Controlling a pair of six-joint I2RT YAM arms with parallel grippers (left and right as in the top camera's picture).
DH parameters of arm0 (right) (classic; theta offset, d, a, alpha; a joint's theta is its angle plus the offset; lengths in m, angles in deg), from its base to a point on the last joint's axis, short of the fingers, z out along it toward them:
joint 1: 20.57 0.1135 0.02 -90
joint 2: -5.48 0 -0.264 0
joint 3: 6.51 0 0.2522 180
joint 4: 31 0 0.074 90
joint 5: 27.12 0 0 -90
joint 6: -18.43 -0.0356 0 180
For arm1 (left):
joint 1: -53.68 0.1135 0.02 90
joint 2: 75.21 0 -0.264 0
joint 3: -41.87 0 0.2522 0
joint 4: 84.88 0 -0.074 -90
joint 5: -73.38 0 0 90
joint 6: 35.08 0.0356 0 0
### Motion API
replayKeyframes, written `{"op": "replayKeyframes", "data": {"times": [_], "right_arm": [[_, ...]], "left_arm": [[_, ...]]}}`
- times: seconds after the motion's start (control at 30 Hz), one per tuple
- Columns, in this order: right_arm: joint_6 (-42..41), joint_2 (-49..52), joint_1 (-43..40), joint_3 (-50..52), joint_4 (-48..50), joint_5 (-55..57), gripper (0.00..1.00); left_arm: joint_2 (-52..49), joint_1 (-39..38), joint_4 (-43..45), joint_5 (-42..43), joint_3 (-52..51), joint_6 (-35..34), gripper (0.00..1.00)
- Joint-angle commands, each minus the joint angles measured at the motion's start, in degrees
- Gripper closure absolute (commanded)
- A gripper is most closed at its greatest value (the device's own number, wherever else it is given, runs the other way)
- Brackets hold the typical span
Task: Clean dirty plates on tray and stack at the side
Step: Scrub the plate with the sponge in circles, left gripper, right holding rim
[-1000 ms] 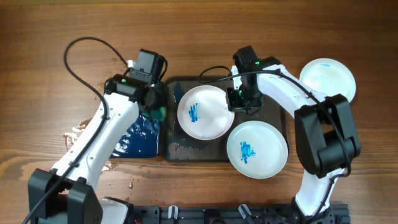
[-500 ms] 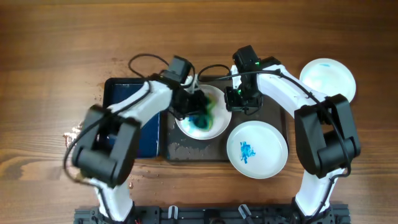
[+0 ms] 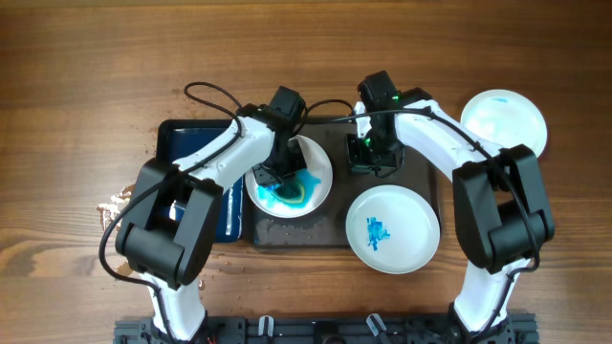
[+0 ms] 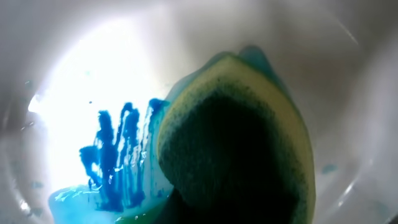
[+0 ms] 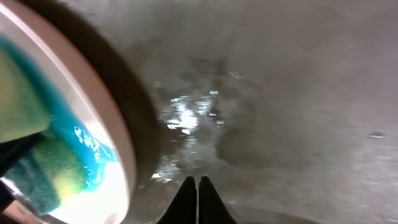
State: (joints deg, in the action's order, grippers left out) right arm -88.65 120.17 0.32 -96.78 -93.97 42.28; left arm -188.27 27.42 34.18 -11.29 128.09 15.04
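I should open my right gripper, which is shut beside the plate's rim, and pinch the plate's rim [image 3: 331, 169] to hold the plate steady while my left gripper scrubs.
On the dark grey tray [image 3: 298, 233] lies a white plate [image 3: 317, 161] smeared with blue paint. My left gripper [image 3: 280, 175] is shut on a green and yellow sponge [image 4: 236, 143] and presses it onto that plate [image 4: 74, 87], beside wet blue streaks; its fingers are hidden behind the sponge. My right gripper [image 5: 198, 186] is shut and empty, its tips down on the wet tray floor [image 5: 280, 93] just right of the plate's rim [image 5: 121, 140]. A second plate [image 3: 393, 227] with a blue smear overhangs the tray's front right. A third plate [image 3: 504, 122], washed pale blue, rests on the bare wood at the right.
A smaller dark blue tray [image 3: 196, 143] lies left of the grey tray, under my left arm. Water is spilled on the wood [image 3: 117, 204] at its left. My left arm's cable [image 3: 206, 91] loops over the table behind it.
My left arm swung from the blue tray onto the plate and is smearing the paint with the sponge. That plate shifted a little left and forward. The right arm stayed put.
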Motion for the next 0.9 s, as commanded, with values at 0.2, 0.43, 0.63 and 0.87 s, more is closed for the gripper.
{"op": "replayKeyframes", "data": {"times": [0.2,0.43,0.63,0.87], "right_arm": [[1.90,-0.70,0.07,0.02,0.59,-3.52,0.44],[0.37,-0.70,0.22,0.09,3.78,-8.00,0.64],[-2.38,1.07,1.01,0.15,6.80,-7.96,0.65],[-4.15,6.73,3.80,0.15,9.18,-7.74,0.91]], "left_arm": [[-6.32,0.87,0.90,-16.00,-4.96,1.84,0.96],[-6.32,-1.73,8.72,2.64,-4.96,11.21,0.96],[-6.32,-1.75,9.75,8.48,-4.96,12.57,0.96],[-6.32,-1.75,9.73,10.73,-4.96,12.50,0.96]]}}
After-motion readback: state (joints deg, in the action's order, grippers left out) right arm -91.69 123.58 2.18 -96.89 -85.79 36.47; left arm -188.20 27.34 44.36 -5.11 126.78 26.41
